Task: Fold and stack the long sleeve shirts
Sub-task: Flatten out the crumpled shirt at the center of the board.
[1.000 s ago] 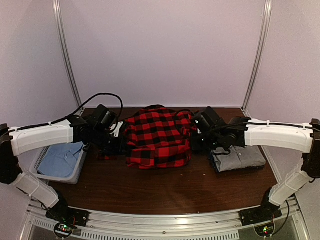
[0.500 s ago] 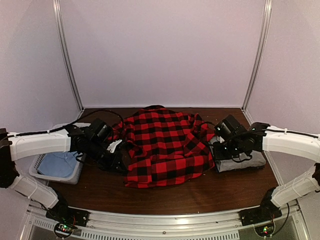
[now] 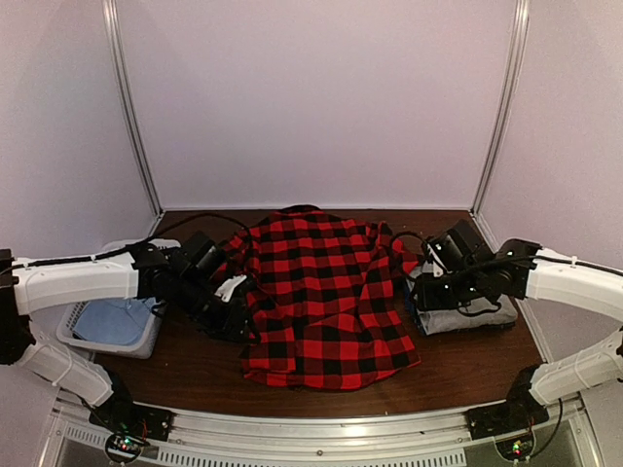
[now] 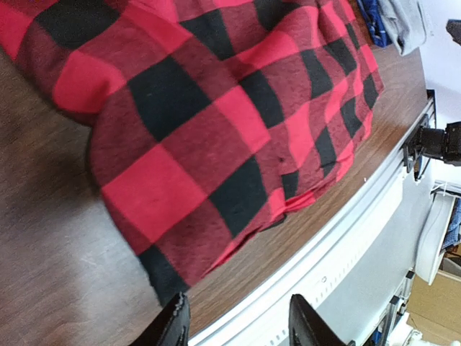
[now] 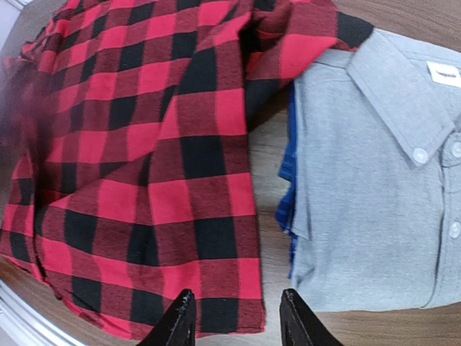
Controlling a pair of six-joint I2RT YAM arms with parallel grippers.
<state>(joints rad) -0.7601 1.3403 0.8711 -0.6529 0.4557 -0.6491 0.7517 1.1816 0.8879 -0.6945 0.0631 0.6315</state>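
I need to close my left gripper on the loose corner of the flannel shirt's folded-over flap [image 3: 293, 366] [image 4: 279, 196], next to the shirt's hem, because that flap should be spread out.
The red-and-black check flannel shirt [image 3: 321, 297] lies spread flat in the middle of the table, its hem near the front edge; it fills the upper middle of the left wrist view [image 4: 209, 122] and the left of the right wrist view [image 5: 137, 166]. A folded grey collared shirt [image 3: 465, 313] [image 5: 382, 173] lies to its right, on top of a blue garment [image 5: 287, 194]. My left gripper [image 3: 237, 313] [image 4: 238, 324] hovers open over the flannel's near-left corner, holding nothing. My right gripper [image 3: 424, 288] [image 5: 238, 324] is open above the flannel's right edge, beside the grey shirt.
A pale basket [image 3: 78, 321] holding a light blue cloth [image 3: 112, 319] sits at the table's left. The white front rail [image 4: 346, 238] runs along the near table edge. Bare wood [image 3: 195, 375] shows in front of the arms.
Both grippers pulled the flannel toward the front, spreading it out flat, then opened and let go of it. The right arm swung toward the grey shirt.
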